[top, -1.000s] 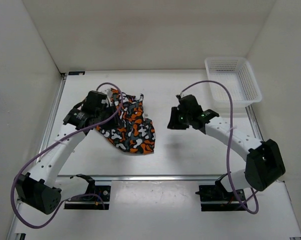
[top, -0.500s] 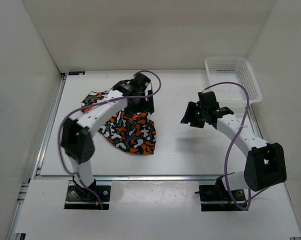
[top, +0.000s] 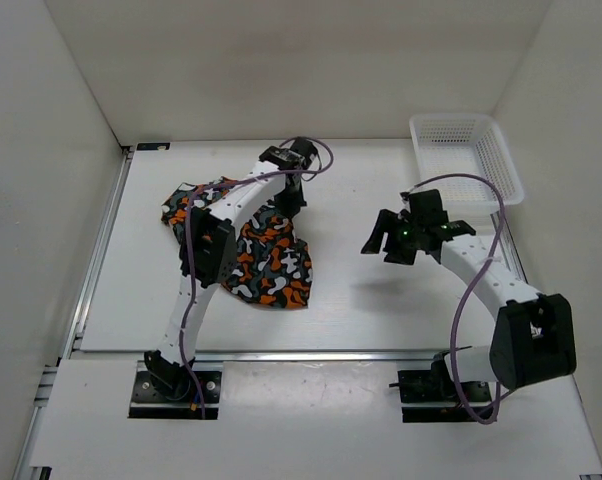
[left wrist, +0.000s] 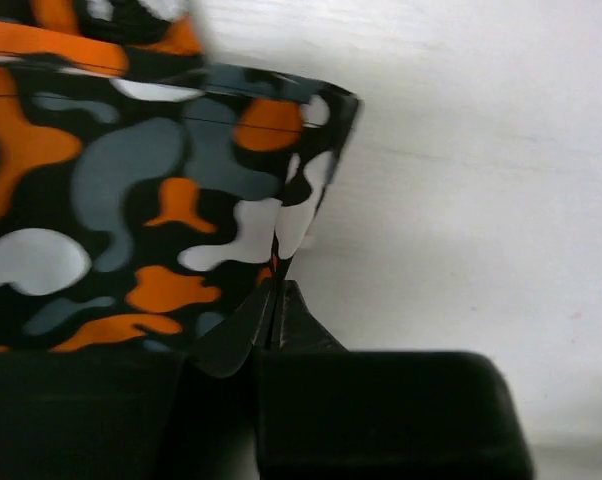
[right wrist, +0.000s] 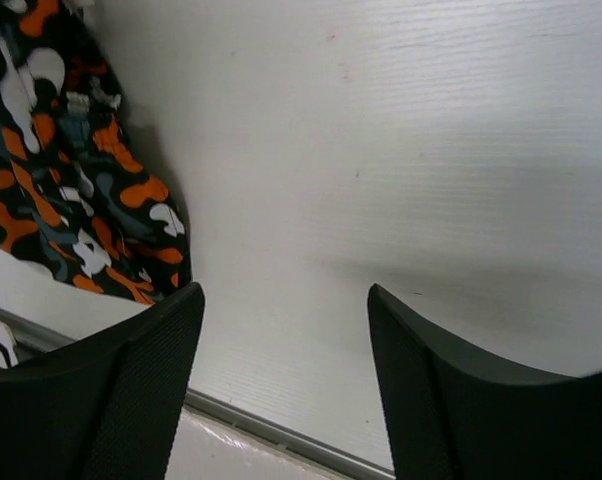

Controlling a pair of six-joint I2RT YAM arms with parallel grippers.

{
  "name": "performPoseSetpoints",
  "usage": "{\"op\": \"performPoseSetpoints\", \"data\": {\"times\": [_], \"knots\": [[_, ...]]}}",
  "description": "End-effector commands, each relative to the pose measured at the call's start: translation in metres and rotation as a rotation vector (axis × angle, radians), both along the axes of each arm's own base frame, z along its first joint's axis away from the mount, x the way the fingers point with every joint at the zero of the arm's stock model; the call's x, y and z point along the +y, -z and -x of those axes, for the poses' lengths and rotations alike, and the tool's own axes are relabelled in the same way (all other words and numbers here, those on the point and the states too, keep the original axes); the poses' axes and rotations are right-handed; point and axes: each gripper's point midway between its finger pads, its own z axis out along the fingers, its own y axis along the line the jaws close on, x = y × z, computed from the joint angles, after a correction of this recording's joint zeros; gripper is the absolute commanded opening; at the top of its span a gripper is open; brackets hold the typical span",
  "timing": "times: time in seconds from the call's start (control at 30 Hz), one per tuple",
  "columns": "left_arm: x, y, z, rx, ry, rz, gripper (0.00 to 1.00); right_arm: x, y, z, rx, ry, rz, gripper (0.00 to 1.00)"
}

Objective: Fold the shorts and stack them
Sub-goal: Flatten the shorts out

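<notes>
The shorts lie crumpled while the robot's left gripper pinches a far corner, so the right gripper needs to take the shorts' near corner [top: 299,298] to spread the shorts out before folding.
The camouflage shorts [top: 271,265] lie crumpled on the white table left of centre, with one part reaching out to the left. My left gripper [top: 289,197] is at the shorts' far right edge. In the left wrist view its fingers [left wrist: 276,300] are shut on a corner of the shorts [left wrist: 131,200], and the fabric hangs from the pinch. My right gripper [top: 376,240] is open and empty, above bare table to the right of the shorts. In the right wrist view [right wrist: 286,300] the shorts [right wrist: 61,190] show at the upper left.
A white mesh basket [top: 501,165] stands at the back right corner of the table. A metal rail [top: 311,353] runs along the table's near edge. White walls enclose the left, back and right sides.
My left arm has swung from the left side across the shorts to their far right edge. My right gripper has drawn back to the right, away from the shorts.
</notes>
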Motion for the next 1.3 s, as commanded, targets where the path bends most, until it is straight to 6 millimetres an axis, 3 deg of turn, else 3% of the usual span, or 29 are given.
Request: {"op": "performPoseSetpoints", "data": {"times": [0.0,0.03,0.07,0.13,0.17,0.2,0.23,0.27,0.33,0.37,0.43,0.47,0.53,0.57,0.63,0.67,0.8,0.87,0.9,1.0,1.1,1.23,1.27], "knots": [[0.028,-0.049,-0.008,-0.064,-0.06,0.033,0.1,0.035,-0.005,-0.002,-0.002,-0.147,-0.044,0.77],[0.041,-0.059,-0.008,-0.074,-0.083,0.038,0.1,0.044,-0.005,-0.004,-0.007,-0.185,-0.052,0.8],[0.046,-0.081,0.002,-0.107,-0.083,0.059,0.1,0.057,-0.015,-0.01,-0.037,-0.234,-0.06,0.81],[0.064,-0.103,0.009,-0.143,-0.1,0.085,0.1,0.087,-0.006,-0.006,0.002,-0.328,-0.071,0.83],[0.072,-0.12,0.028,-0.163,-0.096,0.106,0.1,0.098,-0.006,-0.009,-0.008,-0.366,-0.065,0.84],[0.078,-0.127,0.035,-0.166,-0.101,0.131,0.1,0.121,-0.006,-0.012,-0.016,-0.42,-0.064,0.85],[0.085,-0.132,0.044,-0.165,-0.104,0.143,0.1,0.131,-0.006,-0.015,-0.027,-0.452,-0.059,0.86],[0.094,-0.14,0.057,-0.181,-0.119,0.167,0.1,0.14,0.006,-0.017,0.0,-0.468,-0.05,0.86],[0.098,-0.144,0.07,-0.187,-0.125,0.186,0.1,0.16,0.0,-0.026,-0.024,-0.505,-0.062,0.86],[0.102,-0.137,0.079,-0.167,-0.126,0.175,0.1,0.169,0.014,-0.027,-0.002,-0.52,-0.054,0.86],[0.108,-0.145,0.089,-0.18,-0.147,0.199,0.1,0.183,0.015,-0.034,-0.009,-0.554,-0.069,0.86],[0.108,-0.14,0.094,-0.169,-0.143,0.203,0.1,0.192,0.031,-0.028,0.028,-0.579,-0.066,0.86],[0.111,-0.144,0.101,-0.179,-0.152,0.214,0.1,0.201,0.04,-0.028,0.057,-0.596,-0.065,0.84],[0.113,-0.144,0.1,-0.184,-0.156,0.207,0.1,0.202,0.059,-0.021,0.107,-0.604,-0.047,0.8],[0.114,-0.144,0.103,-0.184,-0.156,0.206,0.1,0.2,0.066,-0.017,0.142,-0.582,-0.048,0.7],[0.116,-0.148,0.104,-0.197,-0.159,0.205,0.1,0.199,0.072,-0.013,0.155,-0.572,-0.03,0.55],[0.121,-0.148,0.102,-0.203,-0.173,0.195,0.1,0.188,0.058,-0.02,0.101,-0.49,0.019,0.08],[0.122,-0.147,0.103,-0.195,-0.174,0.191,0.1,0.179,0.047,-0.023,0.069,-0.467,0.029,0.04],[0.122,-0.147,0.103,-0.195,-0.174,0.191,0.1,0.173,0.048,-0.022,0.07,-0.454,0.052,0.15],[0.122,-0.147,0.103,-0.195,-0.174,0.191,0.1,0.157,0.047,-0.02,0.063,-0.415,0.116,0.78],[0.124,-0.147,0.109,-0.196,-0.174,0.192,0.1,0.131,0.052,-0.015,0.051,-0.337,0.199,0.92],[0.127,-0.142,0.116,-0.184,-0.174,0.185,0.1,0.124,0.05,0.0,0.067,-0.314,0.154,0.9],[0.127,-0.142,0.116,-0.184,-0.174,0.185,0.1,0.119,0.058,0.008,0.096,-0.294,0.153,0.88]]}}
